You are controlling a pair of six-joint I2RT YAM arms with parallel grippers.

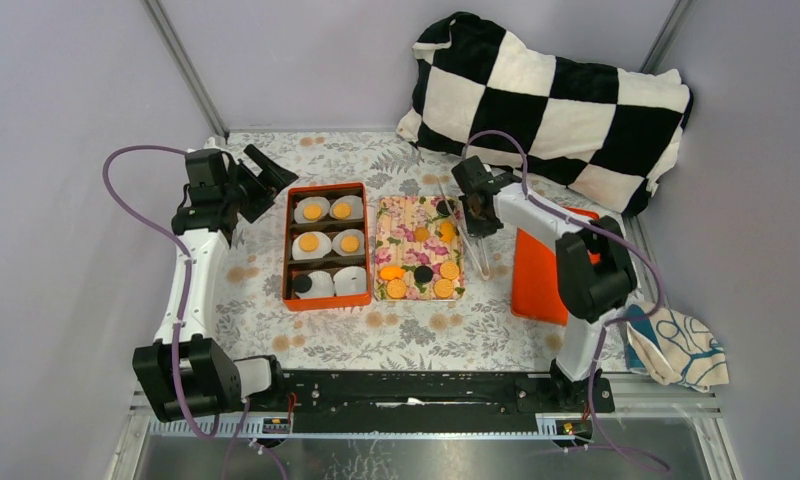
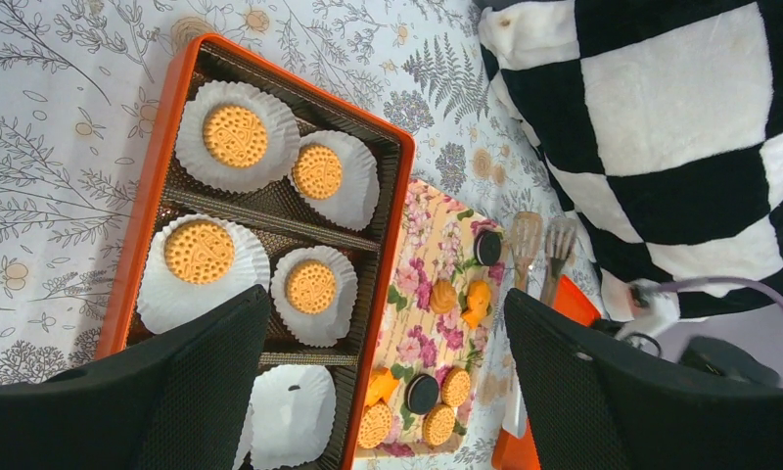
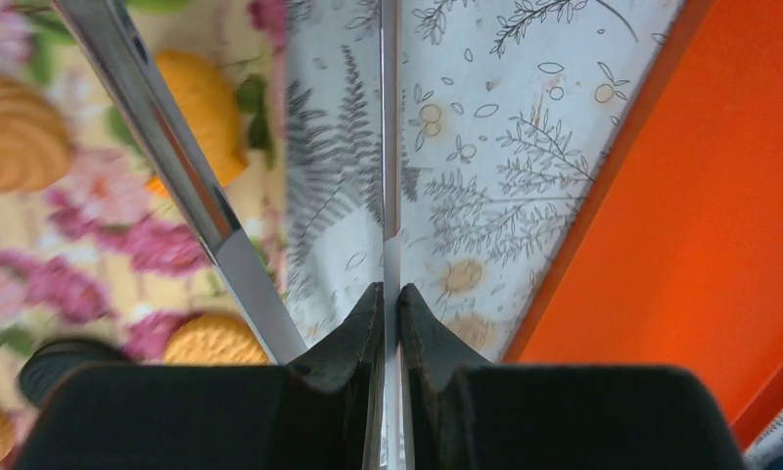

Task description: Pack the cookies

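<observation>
The robot's right gripper has one arm of the tongs while the tongs' other arm slants outside its fingers, so it should open and take both arms point(image 3: 391, 147) first.
Several cookies point(image 1: 396, 288), orange-tan with two black ones point(image 1: 423, 273), lie on the floral tray point(image 1: 406, 215). More cookies point(image 1: 311, 212) sit in white paper cups in the orange box point(image 1: 286, 250), and one cup point(image 1: 350, 280) is empty. My left gripper point(image 1: 256, 183) is open and empty, raised at the box's far left. In its wrist view the gripper point(image 2: 383, 294) looks down on cookies point(image 2: 235, 135) in cups. My right gripper point(image 1: 476, 207) is shut on one arm of the metal tongs point(image 1: 479, 255) beside the tray's right edge. The wrist view shows the gripper point(image 3: 391, 294), tong arms point(image 3: 182, 166) and cookies point(image 3: 207, 98).
An orange lid point(image 1: 546, 275) lies flat right of the tongs. A black-and-white checked pillow point(image 1: 556, 100) fills the back right. A patterned cloth point(image 1: 681, 345) lies at the right edge. A floral tablecloth point(image 1: 396, 340) covers the table.
</observation>
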